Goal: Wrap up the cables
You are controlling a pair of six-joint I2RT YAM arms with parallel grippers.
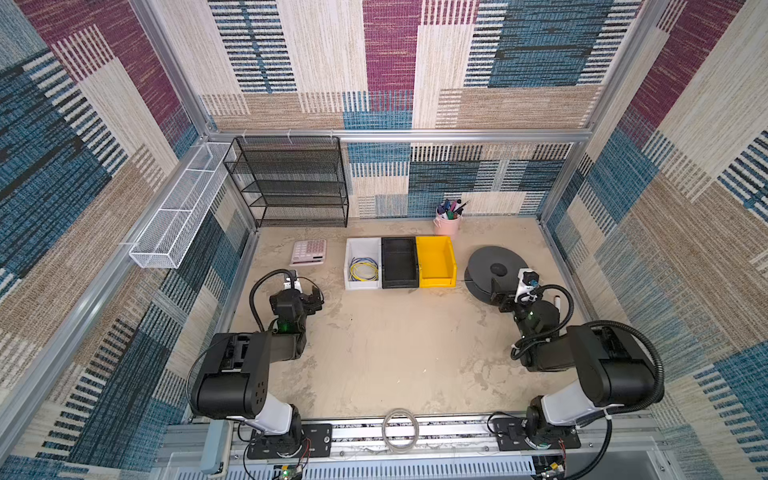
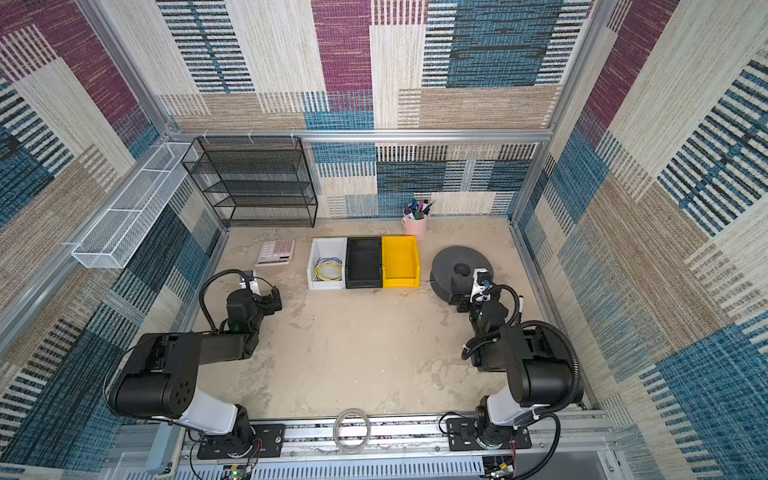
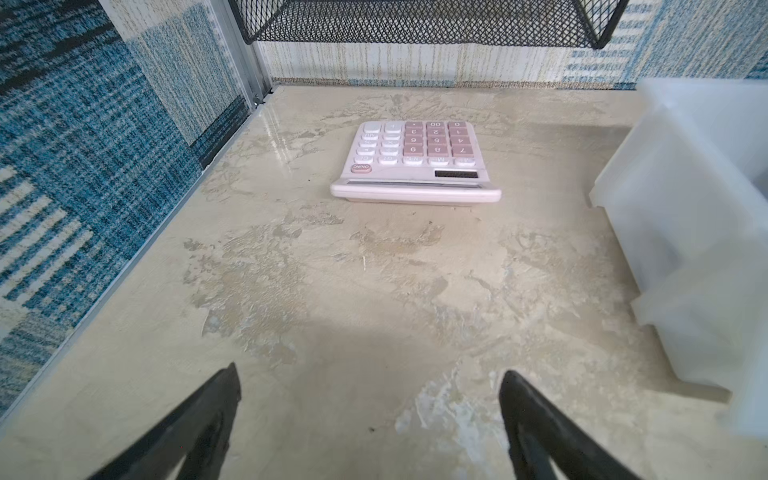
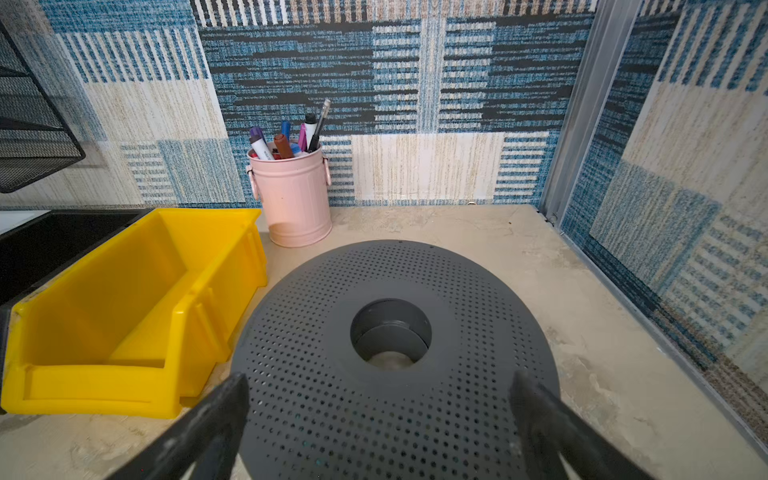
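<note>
The edge of the grey spool's top disc (image 1: 525,269) (image 4: 553,364), on the side facing away from the yellow bin, will be gripped by my right gripper.
The cables (image 1: 364,270) (image 2: 328,271), thin yellow and blue wires in loose loops, lie in the white bin (image 1: 363,248) (image 2: 328,249) at the back of the table. My left gripper (image 1: 312,297) (image 2: 272,300) (image 3: 370,370) hovers open over bare table, left of that bin (image 3: 685,208) and in front of the calculator. My right gripper (image 1: 500,296) (image 2: 457,291) (image 4: 380,375) is open and empty above the near edge of a grey perforated spool (image 1: 494,255) (image 4: 311,311). Neither wrist view shows the cables.
A black bin (image 1: 399,262) and a yellow bin (image 1: 436,259) (image 4: 124,299) adjoin the white one. A pink calculator (image 1: 308,251) (image 3: 415,158), a pink pen cup (image 1: 448,224) (image 4: 295,199), a black mesh shelf (image 1: 291,183) and a white wire basket (image 1: 178,208) line the back and left. A pale tubing hoop (image 1: 400,430) lies on the front rail.
</note>
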